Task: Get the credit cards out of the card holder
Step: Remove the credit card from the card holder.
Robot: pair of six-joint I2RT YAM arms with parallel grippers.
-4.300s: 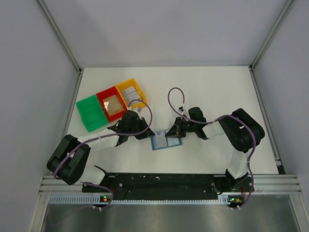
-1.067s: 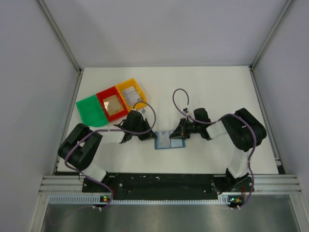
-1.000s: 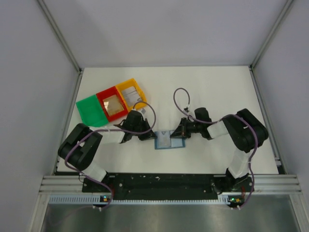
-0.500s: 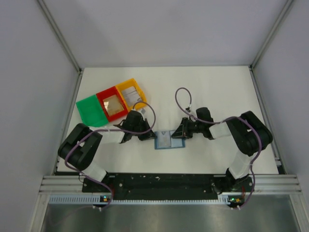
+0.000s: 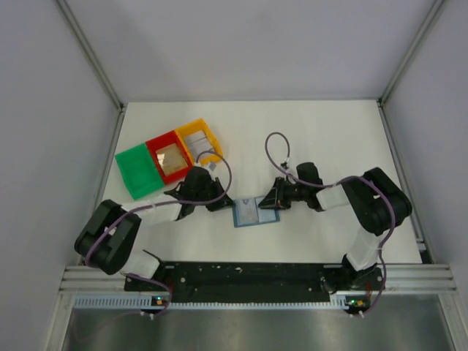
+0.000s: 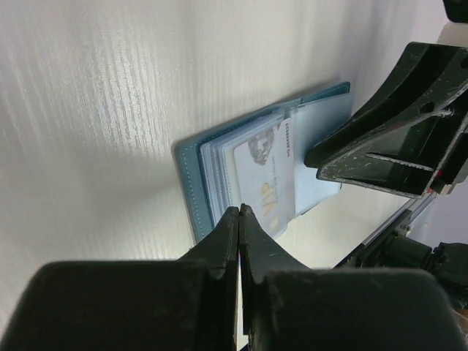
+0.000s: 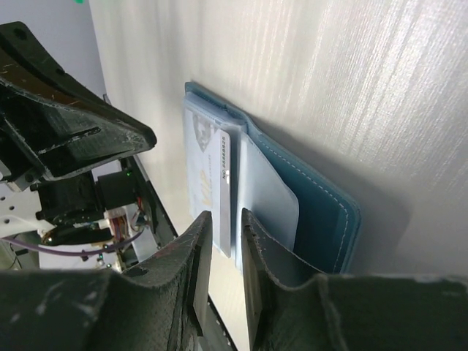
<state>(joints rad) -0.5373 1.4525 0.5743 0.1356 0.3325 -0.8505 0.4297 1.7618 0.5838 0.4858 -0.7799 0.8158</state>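
The robot's right gripper has its parted fingers on either side of the card's printed edge (image 7: 225, 177), so it should next close and pinch only that edge before it pulls.
The blue card holder (image 5: 256, 213) lies open on the white table between my two grippers. In the left wrist view the holder (image 6: 191, 175) shows a pale card printed VIP (image 6: 265, 175) sticking partly out of its grey-blue pockets. My left gripper (image 5: 221, 205) (image 6: 239, 208) is shut with nothing between its fingers, its tips at the holder's left edge just short of the card. My right gripper (image 5: 272, 202) (image 7: 225, 213) sits on the holder's right panel (image 7: 322, 205). Its jaws are a narrow gap apart, on either side of the card's printed edge, with the pale pocket just beside it.
Three plastic trays stand in a row at the back left: green (image 5: 139, 170), red (image 5: 170, 157) with a brownish card inside, yellow (image 5: 199, 140) with a pale card inside. The left arm's forearm lies just in front of them. Cables loop above both wrists.
The left arm's elbow has swung out to the front left, and its gripper stays at the holder's left edge. The right arm and the holder have hardly moved.
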